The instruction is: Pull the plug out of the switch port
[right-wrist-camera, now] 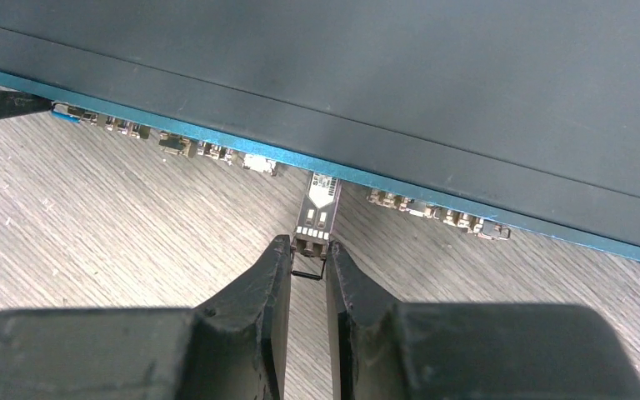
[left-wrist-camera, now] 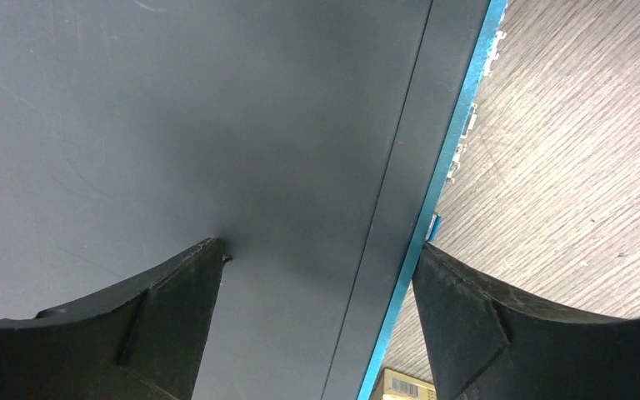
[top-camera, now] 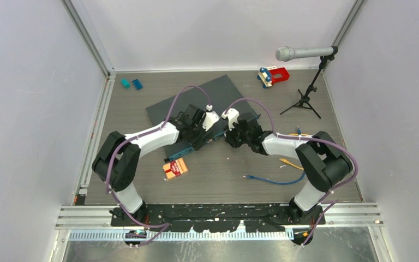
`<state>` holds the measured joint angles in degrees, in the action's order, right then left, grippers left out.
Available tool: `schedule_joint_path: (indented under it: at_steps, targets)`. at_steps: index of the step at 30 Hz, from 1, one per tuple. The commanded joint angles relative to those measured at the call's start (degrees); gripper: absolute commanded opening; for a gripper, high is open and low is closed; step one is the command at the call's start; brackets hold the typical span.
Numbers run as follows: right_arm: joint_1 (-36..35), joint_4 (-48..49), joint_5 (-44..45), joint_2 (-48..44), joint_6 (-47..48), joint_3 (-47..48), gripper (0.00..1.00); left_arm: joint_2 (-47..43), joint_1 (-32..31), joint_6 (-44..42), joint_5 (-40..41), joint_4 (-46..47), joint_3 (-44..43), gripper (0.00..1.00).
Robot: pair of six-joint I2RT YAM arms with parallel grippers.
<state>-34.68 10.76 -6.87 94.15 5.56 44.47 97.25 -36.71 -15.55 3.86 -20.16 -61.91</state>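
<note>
The plug is pinched only at its near end by its wire bail in my right gripper, so I need to open, reach forward and grip the plug's body [right-wrist-camera: 321, 198] before pulling.
The switch [top-camera: 196, 99] lies at an angle mid-table, dark slate top and teal front edge [right-wrist-camera: 217, 143] with a row of small sockets. A small metal plug [right-wrist-camera: 317, 208] sticks out of one socket, its far end at the front edge. My right gripper [right-wrist-camera: 308, 248] is shut on the plug's near end, its wire bail between the fingertips; it shows in the top view [top-camera: 231, 137]. My left gripper [left-wrist-camera: 319, 250] is open, one finger [left-wrist-camera: 175, 292] on the switch top [left-wrist-camera: 175, 125], the other [left-wrist-camera: 467, 300] against the teal front edge. It shows in the top view [top-camera: 208, 132].
A red and yellow box [top-camera: 175, 168] lies just in front of the switch. Blue [top-camera: 275, 180] and yellow [top-camera: 290, 162] cables lie at the right. A microphone on a stand [top-camera: 305, 53], a red toy [top-camera: 274, 75], a teal block and a blue block [top-camera: 131, 83] stand at the back.
</note>
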Motion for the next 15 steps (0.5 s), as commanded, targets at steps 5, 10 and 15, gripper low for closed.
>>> schedule_joint_path:
  at_steps: [5, 10, 15]
  targets:
    - [1.6, -7.3, -10.9, -8.7, 2.5, -1.8, 0.01, 0.7, 3.8, 1.1, -3.6, 4.1, -2.0, 0.88]
    - [2.7, -6.9, -12.7, -8.9, 0.8, -3.4, 0.01, 0.7, 3.8, 0.1, -6.6, 4.3, -2.8, 0.89]
    - [2.7, 1.1, -9.1, -7.2, -2.6, -7.1, 0.02, 2.1, 3.8, 0.0, -9.3, 3.2, -4.2, 0.89]
